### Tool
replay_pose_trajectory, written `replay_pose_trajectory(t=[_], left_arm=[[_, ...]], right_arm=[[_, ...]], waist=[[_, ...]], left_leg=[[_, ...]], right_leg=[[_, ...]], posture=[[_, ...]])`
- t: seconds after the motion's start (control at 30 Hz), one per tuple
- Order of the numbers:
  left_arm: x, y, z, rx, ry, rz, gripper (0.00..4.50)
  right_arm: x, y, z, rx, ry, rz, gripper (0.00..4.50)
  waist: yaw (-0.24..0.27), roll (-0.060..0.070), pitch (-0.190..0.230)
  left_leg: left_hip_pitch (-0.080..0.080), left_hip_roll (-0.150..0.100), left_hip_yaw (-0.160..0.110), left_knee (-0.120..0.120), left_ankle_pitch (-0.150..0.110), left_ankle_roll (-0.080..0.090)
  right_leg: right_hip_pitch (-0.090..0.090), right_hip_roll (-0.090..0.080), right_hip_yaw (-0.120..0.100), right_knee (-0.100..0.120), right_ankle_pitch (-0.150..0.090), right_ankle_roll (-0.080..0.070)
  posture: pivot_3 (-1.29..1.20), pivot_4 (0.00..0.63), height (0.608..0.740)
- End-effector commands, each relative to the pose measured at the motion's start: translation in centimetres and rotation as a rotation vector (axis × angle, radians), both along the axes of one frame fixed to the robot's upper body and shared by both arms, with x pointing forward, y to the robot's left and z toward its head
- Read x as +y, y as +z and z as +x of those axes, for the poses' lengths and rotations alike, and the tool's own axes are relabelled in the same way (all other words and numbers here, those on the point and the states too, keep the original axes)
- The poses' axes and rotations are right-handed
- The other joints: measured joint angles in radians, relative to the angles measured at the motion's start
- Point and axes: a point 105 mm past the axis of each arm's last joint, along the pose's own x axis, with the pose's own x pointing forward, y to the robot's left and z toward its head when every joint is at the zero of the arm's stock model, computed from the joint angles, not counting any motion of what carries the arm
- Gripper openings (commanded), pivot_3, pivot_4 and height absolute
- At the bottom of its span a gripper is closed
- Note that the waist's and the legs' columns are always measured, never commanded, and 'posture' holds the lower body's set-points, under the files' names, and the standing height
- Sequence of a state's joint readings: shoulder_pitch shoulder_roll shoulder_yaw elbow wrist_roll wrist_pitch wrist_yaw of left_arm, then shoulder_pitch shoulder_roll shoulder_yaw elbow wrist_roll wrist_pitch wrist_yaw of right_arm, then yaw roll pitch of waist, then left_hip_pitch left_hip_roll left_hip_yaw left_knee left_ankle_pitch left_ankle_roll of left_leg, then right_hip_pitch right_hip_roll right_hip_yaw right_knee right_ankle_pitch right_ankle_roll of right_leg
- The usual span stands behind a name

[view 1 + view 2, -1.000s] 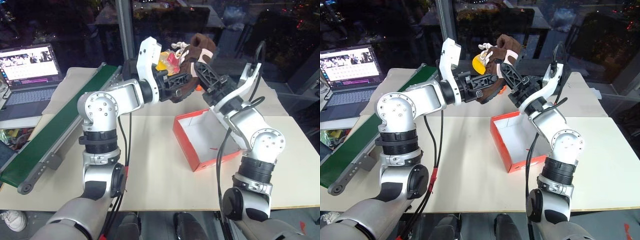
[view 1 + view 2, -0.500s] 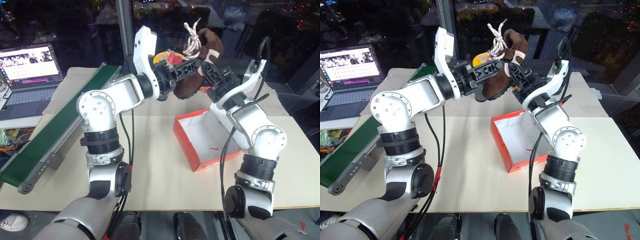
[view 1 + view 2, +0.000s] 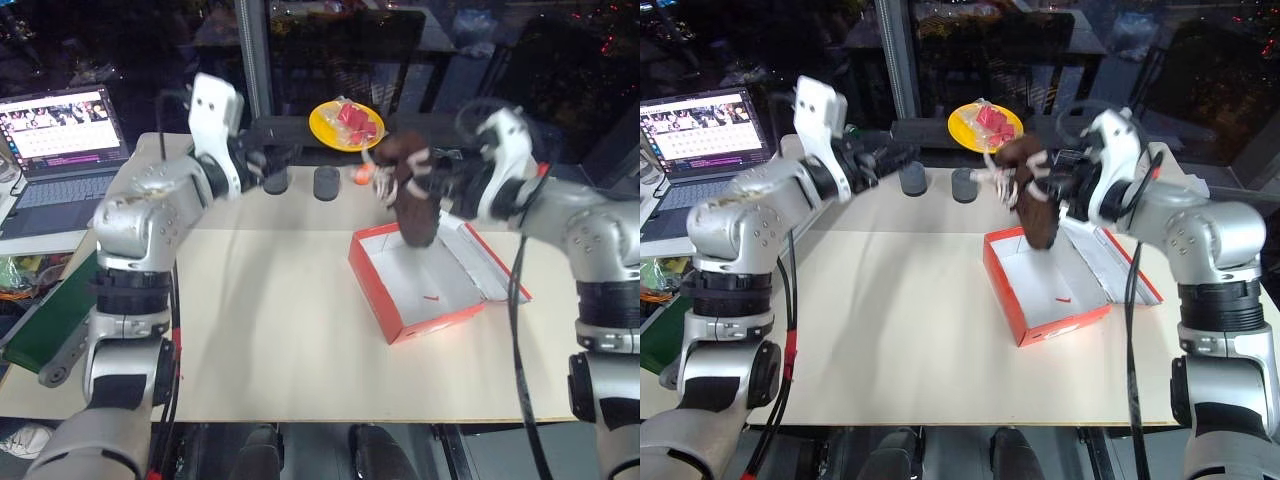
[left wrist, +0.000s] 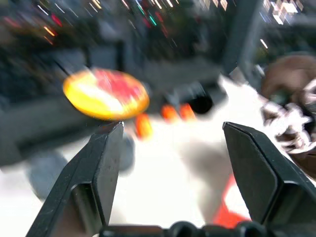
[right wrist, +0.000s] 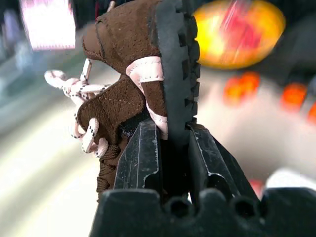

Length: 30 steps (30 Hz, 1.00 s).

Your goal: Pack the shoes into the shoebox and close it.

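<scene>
Next, my right gripper lets go of the brown shoe on the shoebox's white bottom near the lid (image 3: 436, 268), with the shoe's sole facing the lid.
A dark brown fuzzy shoe (image 3: 412, 200) with cream laces hangs toe-down over the far end of the red-orange shoebox (image 3: 375, 292). My right gripper (image 3: 428, 190) is shut on it. In the right wrist view the two fingers (image 5: 142, 148) pinch the middle of the shoe (image 5: 128, 44) at the sole, with the heel above them. The box stands open, white inside, with its lid (image 3: 488, 262) lying flat to the right. My left gripper (image 3: 268, 158) is open and holds nothing, out to the left over the back of the table, well apart from the shoe. The left wrist view shows its fingers (image 4: 101, 163) spread wide.
A yellow plate (image 3: 346, 122) with red pieces sits at the table's back edge. Two dark cylinders (image 3: 275, 181) (image 3: 326, 182) and a small orange thing (image 3: 364, 172) stand in front of it. A green conveyor (image 3: 50, 310) and a laptop (image 3: 62, 130) are at the left.
The left gripper opened, let go of the shoe and swung away to the left. The right gripper closed on the shoe, rolled, and carried it down over the box.
</scene>
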<state>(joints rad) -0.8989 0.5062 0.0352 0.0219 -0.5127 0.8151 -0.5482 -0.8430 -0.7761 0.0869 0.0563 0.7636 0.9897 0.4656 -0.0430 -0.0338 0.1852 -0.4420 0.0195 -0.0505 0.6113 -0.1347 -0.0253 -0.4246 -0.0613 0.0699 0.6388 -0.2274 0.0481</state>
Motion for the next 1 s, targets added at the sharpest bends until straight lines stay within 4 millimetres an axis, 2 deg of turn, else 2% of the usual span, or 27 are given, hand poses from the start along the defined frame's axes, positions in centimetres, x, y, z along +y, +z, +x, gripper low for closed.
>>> replay_pose_trajectory(t=[0.03, 0.1, 0.23, 0.33, 0.53, 0.6, 0.73, 0.9, 0.97, 1.0], left_arm=[[-0.7, 1.8, -1.8, -0.074, -0.049, -0.005, 3.42], [-0.8, 1.6, -2.2, -0.066, -0.050, -0.011, 3.42], [-0.7, 1.5, -2.6, -0.058, -0.041, -0.022, 3.42], [-0.2, 1.0, -2.9, -0.039, -0.020, -0.025, 3.42], [1.8, -0.5, -3.6, -0.014, 0.063, 0.010, 3.42], [2.4, -1.2, -4.0, 0.002, 0.097, 0.013, 3.42], [2.0, -1.2, -4.6, -0.008, 0.104, 0.015, 3.42], [2.2, -0.9, -4.8, -0.015, 0.125, 0.010, 3.42], [2.5, -1.0, -5.0, -0.013, 0.138, 0.016, 3.42], [2.6, -1.0, -5.1, -0.014, 0.144, 0.019, 3.42]], right_arm=[[0.1, 0.2, -0.3, -0.044, 0.047, -0.089, 0.30], [-0.1, -1.2, -0.1, -0.018, 0.058, -0.131, 0.30], [-2.1, -3.8, 0.8, -0.002, 0.021, -0.260, 0.30], [-3.6, -4.8, 1.4, 0.002, -0.005, -0.324, 0.30], [-5.1, -5.4, 1.9, 0.018, -0.009, -0.372, 0.30], [-5.9, -6.3, 2.3, 0.033, -0.032, -0.393, 0.30], [-7.7, -9.4, 3.1, 0.093, -0.091, -0.429, 0.30], [-8.5, -10.9, 4.2, 0.106, -0.145, -0.430, 0.30], [-8.5, -11.1, 4.6, 0.091, -0.160, -0.441, 1.30], [-8.2, -11.1, 4.8, 0.083, -0.158, -0.437, 1.55]], waist=[[-0.001, 0.000, 0.000], [-0.001, 0.000, 0.000], [0.000, 0.000, 0.000], [0.000, 0.000, 0.000], [-0.005, 0.000, 0.000], [-0.004, 0.000, 0.000], [0.002, -0.001, 0.000], [-0.002, -0.003, -0.002], [-0.003, -0.004, -0.002], [-0.003, -0.004, -0.002]], left_leg=[[0.000, 0.000, 0.000, 0.000, 0.000, 0.000], [0.000, 0.000, 0.000, 0.000, 0.000, 0.000], [0.000, 0.000, 0.000, 0.001, 0.000, 0.000], [0.000, 0.000, 0.000, 0.002, 0.000, 0.000], [0.000, 0.000, 0.000, 0.001, 0.000, 0.000], [0.001, 0.000, 0.000, 0.002, 0.000, 0.000], [0.002, 0.000, 0.000, 0.003, 0.000, 0.000], [0.003, -0.001, -0.001, 0.004, 0.000, 0.000], [0.005, -0.001, -0.001, 0.004, 0.000, 0.000], [0.007, -0.001, -0.001, 0.004, 0.000, 0.000]], right_leg=[[0.000, 0.000, 0.000, 0.000, 0.000, 0.000], [0.000, 0.000, 0.000, 0.000, 0.000, 0.000], [0.000, 0.000, 0.000, 0.001, 0.000, 0.001], [0.000, 0.000, 0.000, 0.001, -0.001, 0.002], [0.000, 0.000, 0.000, 0.002, 0.000, 0.001], [0.000, 0.000, 0.000, 0.002, 0.000, 0.001], [0.002, 0.000, 0.000, 0.002, 0.000, 0.001], [0.005, 0.000, 0.000, 0.002, 0.000, 0.001], [0.006, 0.000, 0.000, 0.002, 0.001, 0.002], [0.008, 0.000, 0.000, 0.002, 0.001, 0.002]], posture=[[0.00, 0.150, 0.740], [0.00, 0.150, 0.740], [0.00, 0.150, 0.740], [0.00, 0.150, 0.740], [0.00, 0.150, 0.740], [0.00, 0.150, 0.740], [0.00, 0.150, 0.740], [0.00, 0.150, 0.740], [0.00, 0.150, 0.740], [0.00, 0.150, 0.740]])
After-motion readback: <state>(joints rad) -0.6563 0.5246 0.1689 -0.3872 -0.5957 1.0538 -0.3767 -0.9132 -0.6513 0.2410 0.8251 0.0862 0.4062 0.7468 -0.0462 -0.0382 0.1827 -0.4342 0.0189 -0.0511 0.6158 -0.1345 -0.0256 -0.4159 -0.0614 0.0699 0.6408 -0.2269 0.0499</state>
